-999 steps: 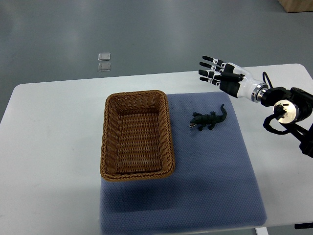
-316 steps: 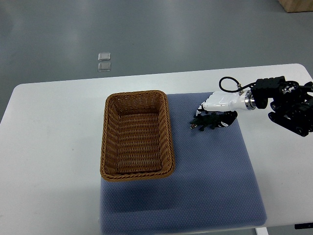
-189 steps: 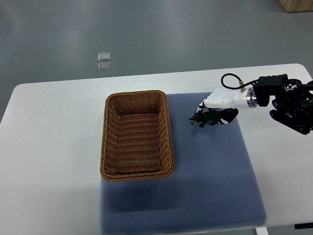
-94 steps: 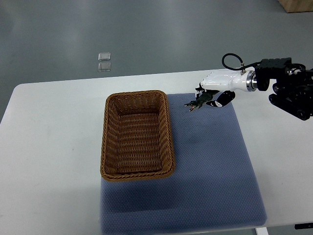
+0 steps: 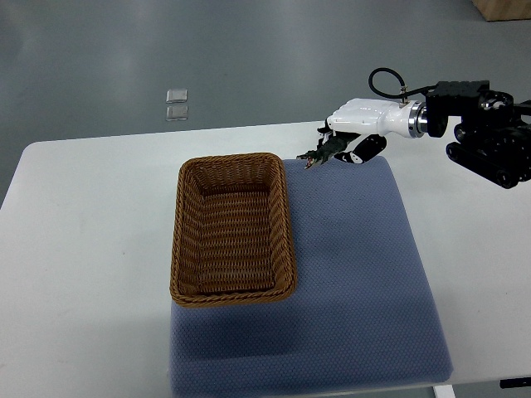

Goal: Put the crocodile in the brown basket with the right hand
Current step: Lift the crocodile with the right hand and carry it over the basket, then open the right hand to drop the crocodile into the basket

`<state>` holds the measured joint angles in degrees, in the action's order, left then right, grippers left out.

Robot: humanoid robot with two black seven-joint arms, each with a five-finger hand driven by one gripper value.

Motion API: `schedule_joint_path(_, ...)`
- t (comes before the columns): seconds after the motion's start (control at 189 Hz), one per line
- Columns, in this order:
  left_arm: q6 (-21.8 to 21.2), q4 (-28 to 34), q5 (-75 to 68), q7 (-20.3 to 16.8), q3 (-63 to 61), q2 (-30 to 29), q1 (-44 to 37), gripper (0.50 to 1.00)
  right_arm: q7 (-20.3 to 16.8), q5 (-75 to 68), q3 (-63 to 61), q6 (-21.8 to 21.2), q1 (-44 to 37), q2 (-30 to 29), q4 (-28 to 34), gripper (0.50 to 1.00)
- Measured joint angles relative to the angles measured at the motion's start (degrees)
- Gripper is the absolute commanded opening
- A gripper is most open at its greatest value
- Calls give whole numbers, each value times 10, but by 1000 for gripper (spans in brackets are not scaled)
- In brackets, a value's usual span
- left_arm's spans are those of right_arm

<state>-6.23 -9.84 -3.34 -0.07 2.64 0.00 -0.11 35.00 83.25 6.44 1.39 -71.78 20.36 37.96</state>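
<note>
My right gripper will release the crocodile inside the brown basket (image 5: 202,235), along the basket's long side farthest from my arm.
My right hand (image 5: 344,143) reaches in from the right edge, white with black fingertips, curled around the dark green toy crocodile (image 5: 322,152). The crocodile hangs lifted above the far edge of the blue mat (image 5: 365,274), its snout pointing left toward the basket. Its tail end is hidden under the palm. The brown wicker basket (image 5: 233,286) stands to the left of the hand with nothing inside it, its far right corner close to the crocodile's snout. No left arm shows.
The white table (image 5: 83,249) carries the mat and the basket. Two small clear squares (image 5: 176,104) lie on the grey floor beyond the table. A wooden box corner (image 5: 506,8) sits at the top right.
The right hand closed on the crocodile, lifted it off the mat and carried it up and left toward the basket's far right corner.
</note>
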Motion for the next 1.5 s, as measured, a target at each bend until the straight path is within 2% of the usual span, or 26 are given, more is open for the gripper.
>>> schedule_joint_path(0.164, 0, 0, 0, 0, 0, 0, 0, 1000, 0, -2, -1, -1, -21, -16, 23, 500)
schedule_joint_path(0.488, 0, 0, 0, 0, 0, 0, 0, 1000, 0, -3, -51, -2, -24, -89, 63, 500)
schedule_joint_path(0.748, 0, 0, 0, 0, 0, 0, 0, 1000, 0, 3, -49, 1, 1, -157, 63, 500)
schedule_joint_path(1.044, 0, 0, 0, 0, 0, 0, 0, 1000, 0, 6, -46, 3, 36, -168, 51, 502)
schedule_joint_path(1.06, 0, 0, 0, 0, 0, 0, 0, 1000, 0, 6, -46, 3, 37, -168, 51, 543)
schedule_joint_path(1.129, 0, 0, 0, 0, 0, 0, 0, 1000, 0, 6, -46, 3, 39, -169, 50, 641)
schedule_joint_path(1.135, 0, 0, 0, 0, 0, 0, 0, 1000, 0, 6, -46, 3, 39, -169, 50, 666)
schedule_joint_path(1.14, 0, 0, 0, 0, 0, 0, 0, 1000, 0, 6, -46, 3, 39, -169, 50, 666)
schedule_joint_path(1.145, 0, 0, 0, 0, 0, 0, 0, 1000, 0, 6, -46, 3, 39, -169, 50, 690)
schedule_joint_path(1.161, 0, 0, 0, 0, 0, 0, 0, 1000, 0, 6, -46, 3, 40, -169, 50, 713)
schedule_joint_path(1.166, 0, 0, 0, 0, 0, 0, 0, 1000, 0, 6, -46, 3, 40, -169, 50, 737)
schedule_joint_path(1.172, 0, 0, 0, 0, 0, 0, 0, 1000, 0, 6, -46, 3, 40, -169, 50, 738)
schedule_joint_path(1.188, 0, 0, 0, 0, 0, 0, 0, 1000, 0, 6, -46, 4, 41, -169, 50, 780)
schedule_joint_path(1.219, 0, 0, 0, 0, 0, 0, 0, 1000, 0, 6, -46, 4, 42, -169, 50, 821)
schedule_joint_path(1.251, 0, 0, 0, 0, 0, 0, 0, 1000, 0, 5, -47, 5, 43, -169, 50, 842)
schedule_joint_path(1.309, 0, 0, 0, 0, 0, 0, 0, 1000, 0, 4, -47, 10, 45, -169, 50, 919)
schedule_joint_path(1.5, 0, 0, 0, 0, 0, 0, 0, 1000, 0, 3, -47, 39, 49, -168, 50, 928)
